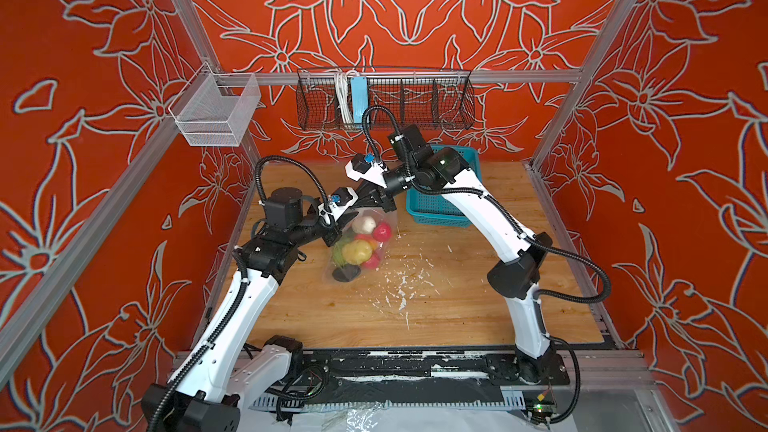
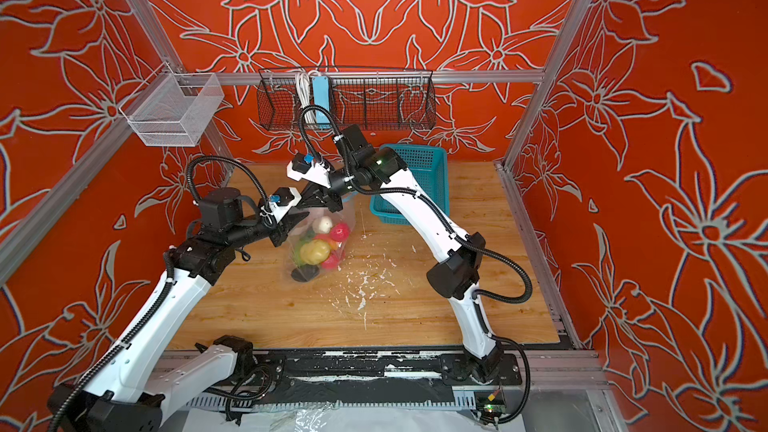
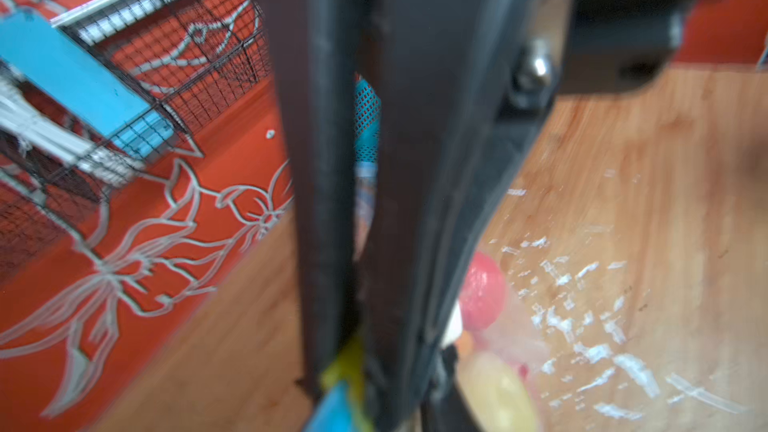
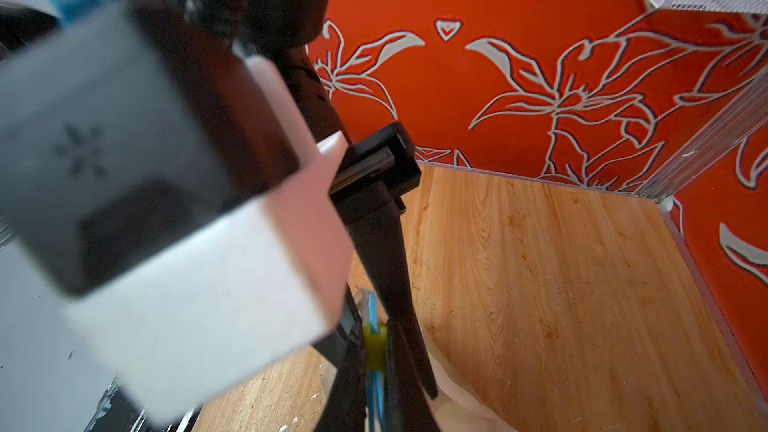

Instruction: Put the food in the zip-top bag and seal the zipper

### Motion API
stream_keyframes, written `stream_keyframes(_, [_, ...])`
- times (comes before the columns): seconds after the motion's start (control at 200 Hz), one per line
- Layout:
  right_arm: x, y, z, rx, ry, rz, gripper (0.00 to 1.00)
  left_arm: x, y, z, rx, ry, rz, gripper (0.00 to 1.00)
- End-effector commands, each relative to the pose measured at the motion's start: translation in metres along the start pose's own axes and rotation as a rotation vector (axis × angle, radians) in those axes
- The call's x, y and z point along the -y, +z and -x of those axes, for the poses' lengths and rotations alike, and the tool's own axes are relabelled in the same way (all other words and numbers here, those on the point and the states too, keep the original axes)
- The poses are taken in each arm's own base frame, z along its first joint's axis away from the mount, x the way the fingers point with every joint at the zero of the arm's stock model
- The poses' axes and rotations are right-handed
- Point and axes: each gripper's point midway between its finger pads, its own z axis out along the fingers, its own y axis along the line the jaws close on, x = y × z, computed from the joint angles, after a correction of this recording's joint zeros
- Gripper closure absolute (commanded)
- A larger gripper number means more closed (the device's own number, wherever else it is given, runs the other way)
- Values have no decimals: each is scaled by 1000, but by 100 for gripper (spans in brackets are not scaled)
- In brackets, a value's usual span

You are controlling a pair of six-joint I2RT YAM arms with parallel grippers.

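Note:
I have the slider between my right gripper's fingers, so next I close my left gripper to pinch the blue zipper [image 3: 332, 409] beside the slider before my right gripper pulls it along.
The clear zip-top bag [image 1: 384, 249] [image 2: 348, 218] stands on the wooden table [image 1: 457, 305], its mouth edge lifted. The food [image 1: 357, 252] [image 2: 314, 252] fills it: a yellow fruit, smooth round red fruits, a white radish, greens and a dark avocado. My right gripper [image 1: 368, 203] [image 4: 376, 367] is shut on the zipper [image 4: 376, 392]'s yellow-green slider [image 4: 374, 347]. My left gripper [image 1: 347, 220] [image 3: 353, 367] is at the same edge, close to the right one. The slider [image 3: 345, 363] and blue zipper [image 3: 334, 409] lie between its jaws.
A teal lattice basket [image 1: 440, 201] stands behind the right arm at the back. A black wire basket [image 1: 415, 97] with a light-blue power strip [image 1: 358, 97] hangs on the back rail. A white mesh basket [image 1: 216, 112] hangs at back left. White scuffs [image 1: 399, 284] mark the table.

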Motion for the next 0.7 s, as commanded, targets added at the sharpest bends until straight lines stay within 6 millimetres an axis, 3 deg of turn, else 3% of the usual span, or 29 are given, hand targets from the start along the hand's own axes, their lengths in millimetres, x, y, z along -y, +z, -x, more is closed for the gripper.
stream_keyframes(0.0, [-19, -13, 22, 37, -70, 8, 100, 1, -8, 14, 52, 40, 15, 59])
stream_keyframes(0.23, [-20, -15, 23, 40, -76, 0, 100, 0, -13, 18, 64, 53, 28, 60])
stream_keyframes(0.315, [-22, -15, 24, 41, -76, 2, 100, 0, -12, 20, 69, 53, 24, 76])
stream_keyframes(0.4, [-22, -15, 24, 42, -74, 3, 100, -1, -11, 22, 72, 52, 18, 100])
stream_keyframes(0.696, [-18, -14, 12, -5, -72, -32, 100, -1, -20, 36, 116, 42, 31, 100])
